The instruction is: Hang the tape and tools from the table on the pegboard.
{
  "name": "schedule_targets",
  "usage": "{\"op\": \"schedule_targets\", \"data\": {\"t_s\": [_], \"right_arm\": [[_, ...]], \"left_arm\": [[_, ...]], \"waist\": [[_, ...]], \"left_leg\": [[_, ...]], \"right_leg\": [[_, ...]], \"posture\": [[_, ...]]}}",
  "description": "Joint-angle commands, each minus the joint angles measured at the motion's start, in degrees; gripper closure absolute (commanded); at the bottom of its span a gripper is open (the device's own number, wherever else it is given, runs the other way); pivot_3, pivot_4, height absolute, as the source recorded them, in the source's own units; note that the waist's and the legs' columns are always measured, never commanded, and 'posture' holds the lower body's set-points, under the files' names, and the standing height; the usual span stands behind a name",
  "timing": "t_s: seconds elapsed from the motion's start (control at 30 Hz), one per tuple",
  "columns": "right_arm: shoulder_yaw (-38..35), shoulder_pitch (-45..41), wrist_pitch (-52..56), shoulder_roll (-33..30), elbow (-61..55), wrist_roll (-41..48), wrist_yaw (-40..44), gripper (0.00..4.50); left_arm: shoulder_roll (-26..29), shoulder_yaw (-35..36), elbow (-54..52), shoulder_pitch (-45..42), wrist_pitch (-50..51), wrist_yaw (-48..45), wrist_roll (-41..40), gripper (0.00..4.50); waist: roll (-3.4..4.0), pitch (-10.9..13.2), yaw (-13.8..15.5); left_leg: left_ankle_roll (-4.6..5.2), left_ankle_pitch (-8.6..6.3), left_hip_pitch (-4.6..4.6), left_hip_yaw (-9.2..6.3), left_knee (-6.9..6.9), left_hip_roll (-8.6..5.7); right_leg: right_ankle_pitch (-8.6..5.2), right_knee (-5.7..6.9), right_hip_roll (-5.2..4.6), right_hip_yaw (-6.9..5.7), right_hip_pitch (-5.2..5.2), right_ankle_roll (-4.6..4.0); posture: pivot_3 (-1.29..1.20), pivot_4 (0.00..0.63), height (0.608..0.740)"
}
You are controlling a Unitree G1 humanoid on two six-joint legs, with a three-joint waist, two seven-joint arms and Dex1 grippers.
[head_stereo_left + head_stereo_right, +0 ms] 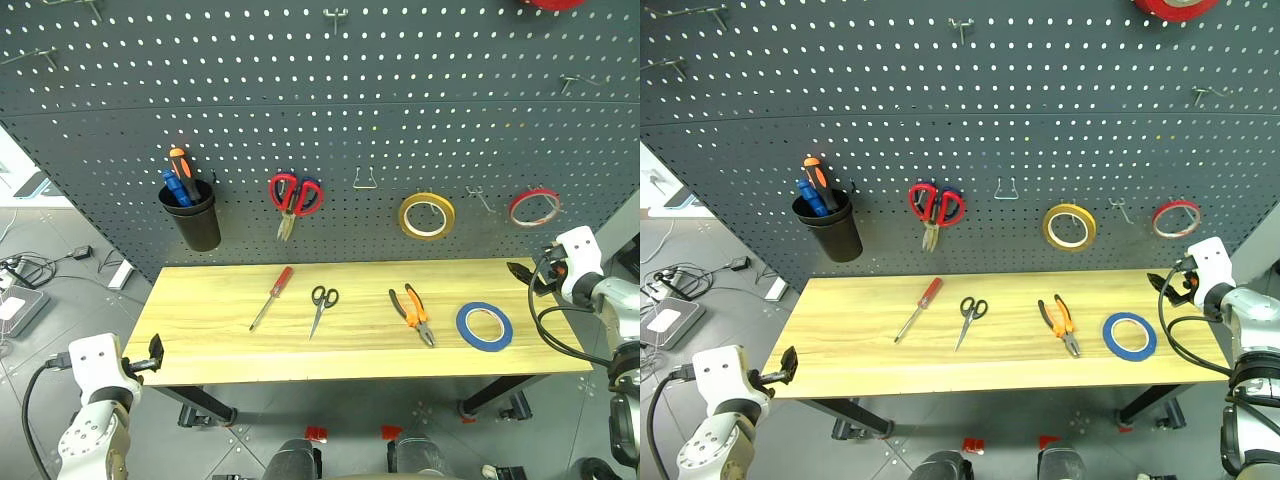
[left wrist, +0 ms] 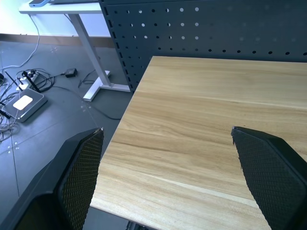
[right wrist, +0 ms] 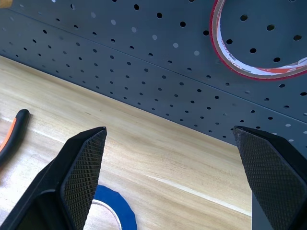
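I need to next move my right gripper to the blue tape's near side (image 1: 468, 341), on the part of the tape toward the orange-and-black pliers, and close it there.
On the light wood table (image 1: 220, 340) lie four things in a row: a red-handled screwdriver (image 1: 272, 297), small black-looped scissors (image 1: 321, 305), orange-and-black pliers (image 1: 411, 313) and a flat ring of blue tape (image 1: 484, 326). Behind them stands the dark grey pegboard (image 1: 330, 110) with hooks and a black cup (image 1: 192, 215). My left gripper (image 1: 154, 352) hovers open at the table's front left corner, empty. My right gripper (image 1: 522, 273) is open by the table's right end, beyond the blue tape (image 3: 112, 207), holding nothing.
On the pegboard hang red-and-blue scissors (image 1: 293, 198), a yellow tape roll (image 1: 427, 215) and a thin red roll (image 1: 534, 207); an empty hook (image 1: 365, 180) sits between them. The cup holds several tools. Cables and a power strip (image 2: 29, 76) lie on the floor at left.
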Motion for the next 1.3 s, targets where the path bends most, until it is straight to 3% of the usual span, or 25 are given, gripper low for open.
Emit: {"op": "schedule_targets", "data": {"t_s": [0.03,0.37,0.53,0.67,0.87,1.1,1.3], "right_arm": [[-0.6,-0.6,-1.1,-0.2,-0.9,0.3,-0.4,0.00],[-0.6,0.8,-0.2,0.5,-2.8,0.7,0.0,0.00],[-0.2,8.2,4.3,1.9,-15.0,3.3,3.4,0.00],[0.1,14.0,8.8,2.7,-24.9,2.6,1.4,0.00],[1.9,21.3,20.3,3.8,-41.0,3.1,0.1,0.00],[7.6,20.5,30.5,3.8,-44.8,-1.3,-3.1,0.00],[12.9,16.5,33.0,4.2,-42.2,-3.6,-2.6,0.00]], "left_arm": [[1.5,0.0,-1.4,-0.4,-1.3,-0.7,0.8,0.01],[2.1,0.3,-2.7,0.9,-2.6,-0.3,3.3,0.01],[7.8,-1.9,-6.5,1.6,-5.1,-5.6,6.2,0.01],[12.2,-6.6,-9.2,0.9,-5.5,-12.6,6.6,0.01],[15.0,-13.0,-12.2,-3.8,-3.1,-20.5,5.0,0.01],[14.7,-22.1,-12.4,-8.6,-4.2,-30.3,3.4,0.01],[13.3,-26.9,-9.3,-12.9,-5.8,-36.2,1.8,0.01]], "waist": [[0.00,0.0,0.0],[0.02,0.1,0.0],[-0.20,1.1,0.2],[0.36,2.2,0.2],[0.32,3.9,-0.3],[-0.07,6.6,-2.0],[-0.18,8.5,-2.9]], "left_leg": [[0.00,0.00,0.00,0.00,0.00,0.00],[0.00,0.00,0.00,0.02,-0.01,0.01],[0.00,0.00,-0.03,-0.04,-0.02,0.10],[0.00,-0.01,-0.01,0.10,-0.01,0.04],[0.00,0.00,-0.17,0.12,-0.03,0.15],[0.02,0.00,-0.26,0.35,-0.03,0.14],[0.03,0.00,-0.48,0.50,-0.02,0.19]], "right_leg": [[0.00,0.00,0.00,0.00,0.00,0.00],[0.00,0.00,0.00,0.01,-0.01,0.00],[-0.01,0.01,0.03,-0.06,-0.01,-0.02],[0.00,0.02,-0.07,0.04,-0.02,-0.03],[0.00,0.16,0.00,0.06,-0.31,-0.04],[0.01,0.20,-0.01,0.35,-0.57,-0.05],[0.02,0.26,0.03,0.53,-0.91,-0.04]], "posture": [[-0.08,0.086,0.740],[-0.08,0.094,0.740],[-0.11,0.119,0.740],[-0.13,0.149,0.740],[-0.17,0.193,0.740],[-0.21,0.251,0.740],[-0.22,0.286,0.740]]}}
